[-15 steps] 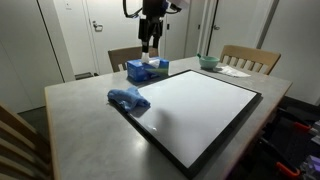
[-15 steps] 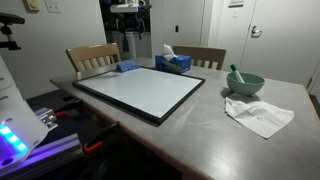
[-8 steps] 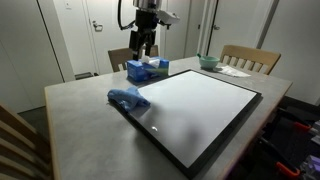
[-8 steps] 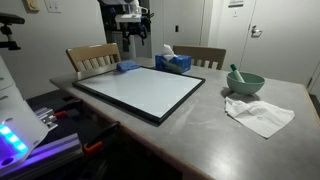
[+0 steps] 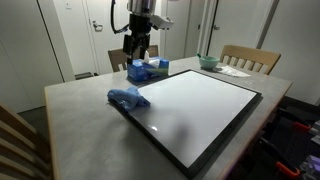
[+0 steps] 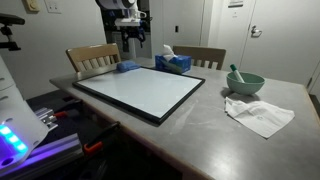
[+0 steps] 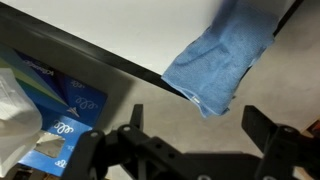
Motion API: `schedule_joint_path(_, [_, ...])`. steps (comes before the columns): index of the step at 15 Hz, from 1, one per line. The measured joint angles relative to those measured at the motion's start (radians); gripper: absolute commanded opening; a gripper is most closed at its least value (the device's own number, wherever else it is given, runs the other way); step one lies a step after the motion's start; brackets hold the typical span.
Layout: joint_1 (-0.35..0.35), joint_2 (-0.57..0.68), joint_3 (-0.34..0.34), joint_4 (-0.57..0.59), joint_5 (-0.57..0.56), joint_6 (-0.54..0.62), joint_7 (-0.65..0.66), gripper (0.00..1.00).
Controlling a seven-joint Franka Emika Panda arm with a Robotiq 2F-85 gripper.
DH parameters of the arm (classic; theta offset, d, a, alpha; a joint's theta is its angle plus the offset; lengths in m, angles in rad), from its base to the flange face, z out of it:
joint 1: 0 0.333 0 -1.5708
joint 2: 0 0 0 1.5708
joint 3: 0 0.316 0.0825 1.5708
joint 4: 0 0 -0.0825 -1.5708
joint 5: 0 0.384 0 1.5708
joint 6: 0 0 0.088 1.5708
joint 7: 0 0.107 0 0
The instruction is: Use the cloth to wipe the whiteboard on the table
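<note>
My gripper will next move to the crumpled middle (image 5: 127, 96) (image 7: 221, 62) of the blue cloth at the corner of the whiteboard and close there.
A blue cloth (image 5: 127, 97) lies crumpled on the corner of the black-framed whiteboard (image 5: 195, 106) on the grey table; it also shows in an exterior view (image 6: 128, 67) and in the wrist view (image 7: 220, 58). The whiteboard (image 6: 140, 90) lies flat, its dark frame crossing the wrist view (image 7: 90, 52). My gripper (image 5: 137, 49) hangs open and empty high above the table, beside the tissue box and short of the cloth. In the wrist view the gripper (image 7: 200, 128) has its jaws spread wide, the cloth just beyond them.
A blue tissue box (image 5: 147, 69) stands at the whiteboard's far edge, also in the wrist view (image 7: 45, 105). A green bowl (image 6: 246, 83) and a white cloth (image 6: 258, 115) lie on the table. Wooden chairs (image 6: 92, 57) stand round the table (image 5: 70, 120).
My gripper has moved sideways above the table, away from over the tissue box towards the side of the blue cloth. It stays open. Cloth and whiteboard have not moved.
</note>
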Motion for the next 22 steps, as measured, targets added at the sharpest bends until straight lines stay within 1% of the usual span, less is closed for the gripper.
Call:
schedule_joint_path(2, [0.017, 0.053, 0.009, 0.045, 0.003, -0.003, 0.0, 1.0])
schedule_joint_path(5, [0.021, 0.113, 0.052, 0.092, 0.046, -0.012, -0.001, 1.0])
schedule_joint_path(8, [0.021, 0.123, 0.085, 0.107, 0.096, -0.072, 0.009, 1.0])
schedule_joint_path(11, [0.023, 0.12, 0.098, 0.106, 0.139, -0.124, 0.043, 1.0])
schedule_joint_path(14, [0.029, 0.124, 0.093, 0.1, 0.148, -0.142, 0.113, 1.0])
schedule_joint_path(17, [0.056, 0.136, 0.058, 0.102, 0.139, -0.161, 0.188, 1.0])
schedule_joint_path(22, [0.095, 0.186, 0.012, 0.174, 0.081, -0.276, 0.237, 1.0])
